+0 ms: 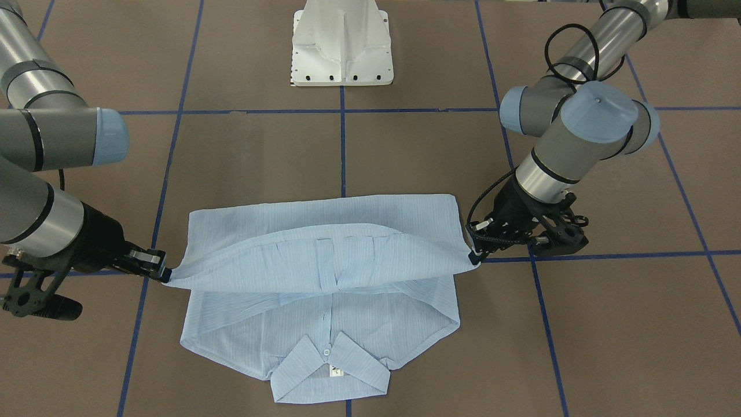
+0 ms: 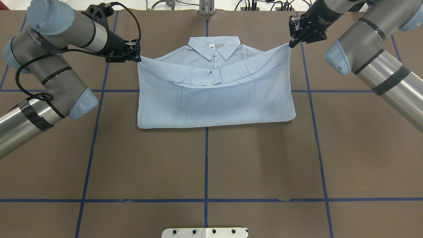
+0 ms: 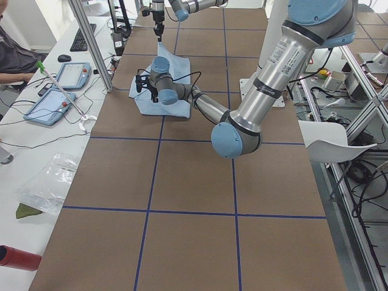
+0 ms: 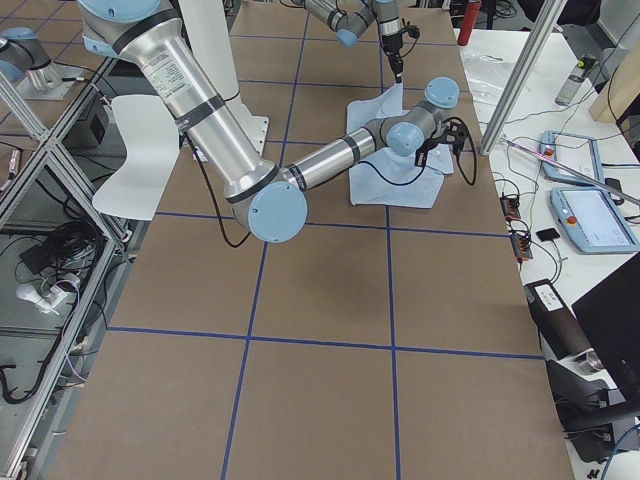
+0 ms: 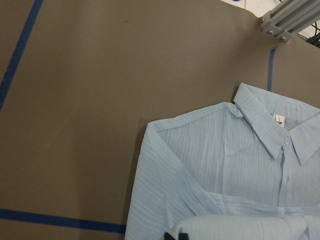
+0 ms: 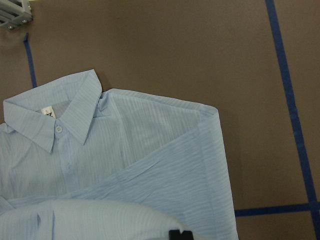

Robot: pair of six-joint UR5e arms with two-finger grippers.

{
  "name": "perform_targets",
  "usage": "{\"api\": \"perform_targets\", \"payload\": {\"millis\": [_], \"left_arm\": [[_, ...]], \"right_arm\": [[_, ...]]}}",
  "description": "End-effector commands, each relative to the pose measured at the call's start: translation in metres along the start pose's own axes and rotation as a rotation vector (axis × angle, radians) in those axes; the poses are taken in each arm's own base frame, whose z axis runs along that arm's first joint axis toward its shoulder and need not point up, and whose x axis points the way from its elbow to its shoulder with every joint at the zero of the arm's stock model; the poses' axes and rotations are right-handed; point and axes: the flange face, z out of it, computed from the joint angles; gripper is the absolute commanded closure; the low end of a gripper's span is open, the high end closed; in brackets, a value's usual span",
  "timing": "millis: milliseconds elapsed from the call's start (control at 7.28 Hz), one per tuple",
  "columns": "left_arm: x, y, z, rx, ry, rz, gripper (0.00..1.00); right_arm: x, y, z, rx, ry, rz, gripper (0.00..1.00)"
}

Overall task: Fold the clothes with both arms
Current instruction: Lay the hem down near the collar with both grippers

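My left gripper is to let go of the shirt's hem corner soon. It will put it down on the brown table (image 1: 477, 322) (image 5: 132, 128) just past the shirt's outer shoulder corner.
The light blue shirt (image 2: 214, 99) lies on the brown table, collar (image 2: 214, 46) at the near side in the front view, its lower half doubled up over the chest. My left gripper (image 2: 138, 59) is shut on the left corner of the raised hem. My right gripper (image 2: 291, 44) is shut on the right corner. The hem (image 1: 324, 255) hangs between them, over the chest, short of the collar (image 1: 330, 362). In the wrist views the shirt (image 5: 225, 165) (image 6: 125, 160) spreads below each gripper, with only the black fingertips (image 5: 176, 236) (image 6: 181, 234) showing at the bottom edge.
Blue tape lines (image 2: 206, 158) divide the brown table into squares. The white pedestal base (image 1: 343, 43) stands on the robot's side. A side bench holds tablets (image 3: 63, 85) and a keyboard, and a person's arm rests there. Bare table lies on the robot's side of the shirt.
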Motion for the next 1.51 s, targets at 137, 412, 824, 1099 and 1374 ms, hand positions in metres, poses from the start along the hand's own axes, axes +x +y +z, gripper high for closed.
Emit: {"api": "perform_targets", "payload": {"millis": [137,412,824,1099,1374], "left_arm": [[-0.019,-0.026,0.040,0.011,0.007,-0.002,1.00],[-0.033,-0.034,0.051,0.016,-0.009,-0.008,1.00],[-0.034,-0.039,0.060,0.020,0.000,-0.003,1.00],[-0.032,-0.039,0.059,0.023,0.004,-0.002,0.84],[-0.033,-0.039,0.057,0.034,0.021,-0.010,0.00]], "right_arm": [[0.015,-0.025,0.032,-0.003,0.028,0.020,1.00],[0.018,-0.026,0.039,-0.007,0.040,0.027,1.00],[0.005,-0.029,0.052,-0.002,0.060,0.022,1.00],[-0.003,-0.030,0.059,0.001,0.069,0.021,1.00],[-0.007,-0.025,0.071,0.049,0.105,0.001,0.00]]}}
